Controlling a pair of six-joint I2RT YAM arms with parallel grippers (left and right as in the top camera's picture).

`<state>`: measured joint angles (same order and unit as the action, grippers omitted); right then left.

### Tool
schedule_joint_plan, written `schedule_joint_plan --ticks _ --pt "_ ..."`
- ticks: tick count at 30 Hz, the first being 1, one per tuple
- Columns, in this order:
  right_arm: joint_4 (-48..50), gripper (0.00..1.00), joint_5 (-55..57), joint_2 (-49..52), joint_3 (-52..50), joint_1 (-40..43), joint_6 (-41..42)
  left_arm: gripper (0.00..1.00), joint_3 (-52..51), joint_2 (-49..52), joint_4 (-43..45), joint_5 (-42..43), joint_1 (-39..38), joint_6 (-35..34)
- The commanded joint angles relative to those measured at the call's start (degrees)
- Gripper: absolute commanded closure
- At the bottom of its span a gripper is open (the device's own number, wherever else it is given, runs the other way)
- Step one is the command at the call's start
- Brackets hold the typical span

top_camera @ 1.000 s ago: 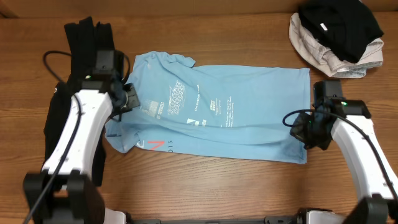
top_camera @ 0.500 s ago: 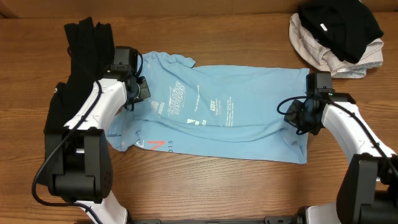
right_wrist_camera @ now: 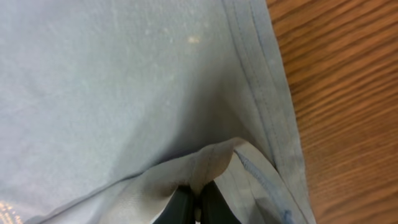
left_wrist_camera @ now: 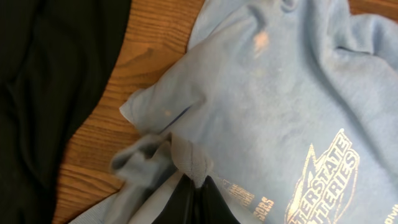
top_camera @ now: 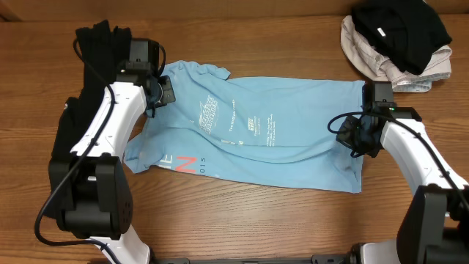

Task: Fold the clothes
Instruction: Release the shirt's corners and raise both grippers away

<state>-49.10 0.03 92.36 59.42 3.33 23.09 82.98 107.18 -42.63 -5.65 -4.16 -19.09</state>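
Note:
Next, I let go of the fold, now at the shirt's hem, with my right gripper flat on the light blue T-shirt, just inside its hem (top_camera: 355, 132) (right_wrist_camera: 250, 130) near the pile of clothes.
A light blue T-shirt (top_camera: 256, 139) with white lettering and a red-orange mark lies across the middle of the wooden table, its near edge lifted and carried over its lower half. My left gripper (top_camera: 163, 92) is shut on a pinch of the shirt's fabric (left_wrist_camera: 189, 163) near the left sleeve. My right gripper (top_camera: 352, 136) is shut on a fold of the shirt's hem (right_wrist_camera: 205, 168) at the right end. In the left wrist view the lettering (left_wrist_camera: 323, 180) shows at the lower right.
A black garment (top_camera: 91, 88) lies at the table's left, beside the shirt; it also shows in the left wrist view (left_wrist_camera: 43, 93). A pile of black and pale clothes (top_camera: 396, 40) sits at the back right corner. Bare wood (top_camera: 242, 220) runs along the front.
Both grippers have carried the shirt's near edge away from the front of the table. The left gripper moved down and back; the lower fold has moved back with it and the red mark has shifted.

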Motion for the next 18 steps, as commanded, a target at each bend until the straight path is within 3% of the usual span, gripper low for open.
schedule_joint_plan --ticks 1,18 --pt "-0.9 0.96 0.7 -4.4 3.8 0.3 -1.0 0.96 2.6 0.5 -0.5 -0.5 -0.3 0.7" --pt "-3.4 0.96 2.5 -5.6 0.8 4.2 -2.1 0.96 2.6 0.6 -2.2 -2.7 -0.3 0.7"
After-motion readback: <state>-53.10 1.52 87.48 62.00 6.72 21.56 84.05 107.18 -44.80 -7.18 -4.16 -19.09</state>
